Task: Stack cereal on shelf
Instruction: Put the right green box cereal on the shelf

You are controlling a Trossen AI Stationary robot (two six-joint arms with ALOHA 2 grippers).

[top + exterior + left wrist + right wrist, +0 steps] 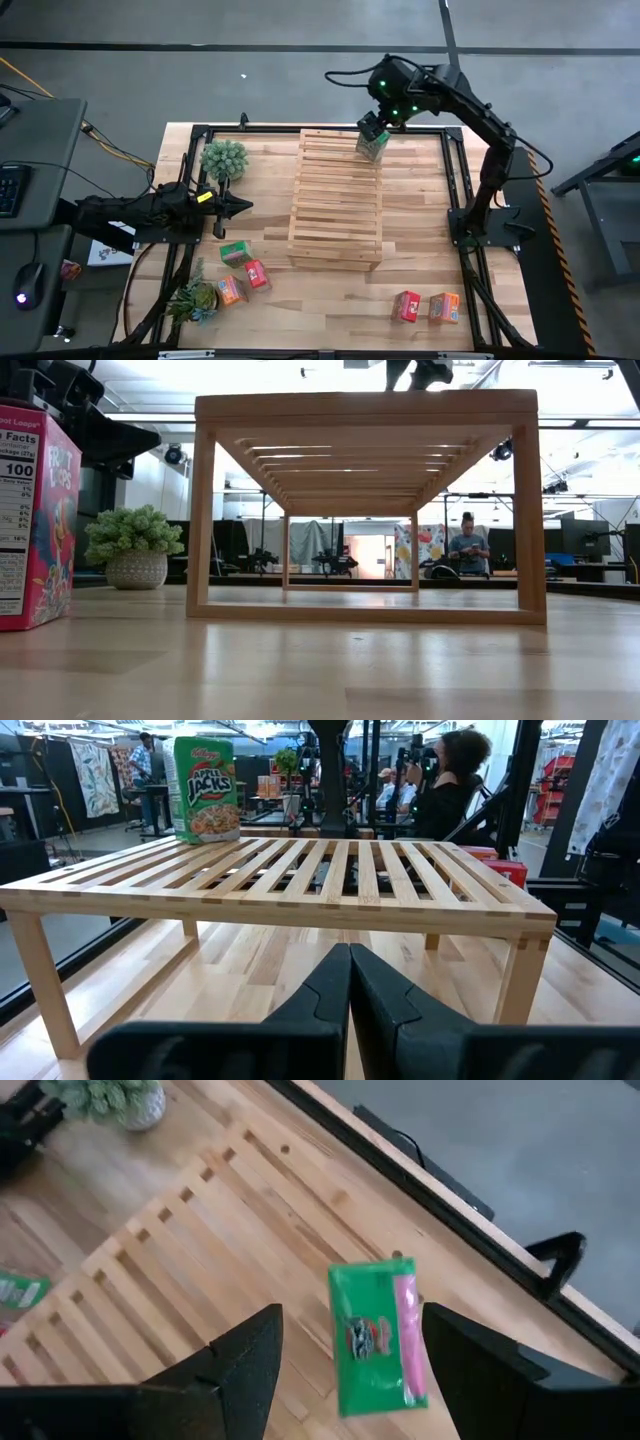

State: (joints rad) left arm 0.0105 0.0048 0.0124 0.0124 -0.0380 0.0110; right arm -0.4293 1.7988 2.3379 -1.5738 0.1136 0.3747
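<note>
The robot's right gripper should shut empty beside the green cereal box, at the box's side (387,150) (422,1402) facing the right arm, to push with closed fingers.
A green cereal box (376,147) stands upright on the far right corner of the pale slatted shelf (335,205); it also shows in the left wrist view (205,788) and the right wrist view (378,1338). My right gripper (350,1320) hangs open above it, its fingers on either side of the box and clear of it. My left gripper (350,982) (240,207) is shut and empty, level, just left of the shelf. A green (235,253), a red-pink (257,273) and an orange box (230,290) lie near left. A red-pink (405,306) and an orange box (444,307) stand near right.
A potted plant (223,160) stands at the far left of the table and another (195,298) at the near left corner. A black frame (455,180) runs round the tabletop. A person (467,547) sits in the room beyond the table.
</note>
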